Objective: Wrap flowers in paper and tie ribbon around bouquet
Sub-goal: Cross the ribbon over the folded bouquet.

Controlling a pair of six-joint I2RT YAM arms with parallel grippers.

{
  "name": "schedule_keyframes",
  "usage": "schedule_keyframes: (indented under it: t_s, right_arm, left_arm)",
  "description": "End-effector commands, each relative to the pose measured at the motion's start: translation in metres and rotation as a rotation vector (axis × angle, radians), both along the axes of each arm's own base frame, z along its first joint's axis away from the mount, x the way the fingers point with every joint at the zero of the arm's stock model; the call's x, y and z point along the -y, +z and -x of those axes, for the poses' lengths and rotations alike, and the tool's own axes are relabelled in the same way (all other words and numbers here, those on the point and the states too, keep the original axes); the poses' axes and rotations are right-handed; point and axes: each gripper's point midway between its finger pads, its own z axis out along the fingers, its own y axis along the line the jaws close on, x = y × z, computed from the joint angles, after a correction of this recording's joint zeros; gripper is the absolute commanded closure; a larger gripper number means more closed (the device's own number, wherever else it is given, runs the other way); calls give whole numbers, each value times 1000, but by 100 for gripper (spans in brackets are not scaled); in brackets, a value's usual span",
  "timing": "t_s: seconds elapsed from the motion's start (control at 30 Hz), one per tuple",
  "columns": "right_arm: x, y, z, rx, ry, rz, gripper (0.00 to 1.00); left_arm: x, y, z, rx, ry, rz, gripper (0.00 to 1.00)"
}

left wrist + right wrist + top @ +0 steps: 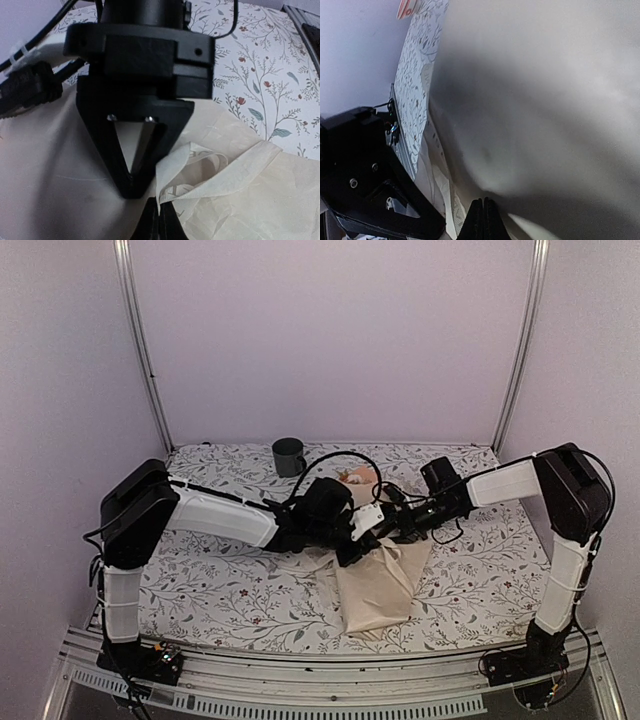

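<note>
My right gripper will back off from where it is shut against the paper behind the ribbon loop, come round to the front and grab the ribbon loop's band (pixel 245 172).
The bouquet (pixel 380 580) lies on the tablecloth as a cream paper (pixel 45 150) bundle with its open flower end toward the back. Of the flowers, only a pale pink bit (pixel 358 478) peeks out at that far end. A cream-white ribbon (pixel 210 170) with faint printing loops over the paper. My left gripper (pixel 159 205) is shut on the ribbon's edge. My right gripper (pixel 483 202) is shut, its tips pressed against the paper. It meets the left one tip to tip (pixel 132 189) over the bundle, with nothing visible between its fingers.
A dark grey mug (pixel 288 455) stands at the back of the floral tablecloth (pixel 480 560). Both arms cross the middle of the table. Metal frame posts (pixel 140 340) and white walls close in the back and sides.
</note>
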Motion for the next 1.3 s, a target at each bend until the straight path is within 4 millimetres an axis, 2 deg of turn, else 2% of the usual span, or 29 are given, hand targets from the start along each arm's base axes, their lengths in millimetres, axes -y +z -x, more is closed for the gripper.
schedule_keyframes:
  t_s: [0.0, 0.17, 0.33, 0.43, 0.53, 0.67, 0.77, 0.83, 0.87, 0.97, 1.07, 1.13, 1.17, 1.27]
  right_arm:
    - [-9, -6, 47, -44, 175, -65, 100]
    - [0, -11, 69, -85, 205, -66, 100]
    - [-3, 11, 80, -114, 242, -144, 100]
    - [8, -1, 62, -96, 127, 8, 100]
    - [25, 6, 41, -83, -7, 78, 98]
    - [63, 8, 6, -13, -243, 246, 92]
    - [77, 15, -6, 31, -336, 290, 92]
    - [72, 27, -3, 55, -348, 215, 91]
    - [65, 42, -4, 91, -348, 148, 91]
    - [50, 60, 13, 99, -403, 4, 89]
    - [21, 63, 38, 68, -403, -53, 80]
    - [4, 58, 49, 46, -393, -43, 77]
    - [0, 54, 53, 31, -401, -50, 75]
    - [6, 35, 59, -52, -487, -75, 68]
  left_arm:
    - [7, 32, -6, 36, -12, 80, 100]
    - [10, 25, -9, 25, -10, 67, 100]
    - [8, 23, -10, 20, -1, 63, 100]
    - [7, 17, -11, 18, 6, 45, 100]
    - [4, 3, -14, -1, 24, 20, 100]
    - [3, -16, -19, -41, 43, -10, 100]
    - [3, -26, -21, -58, 53, -18, 100]
    - [3, -28, -22, -64, 59, -18, 100]
    - [2, -29, -23, -65, 61, -15, 100]
    - [3, -27, -24, -72, 66, 2, 100]
    - [3, -26, -26, -87, 68, 12, 100]
    - [3, -27, -25, -109, 63, 22, 100]
    - [2, -28, -24, -123, 59, 28, 100]
    - [2, -29, -21, -158, 46, 42, 100]
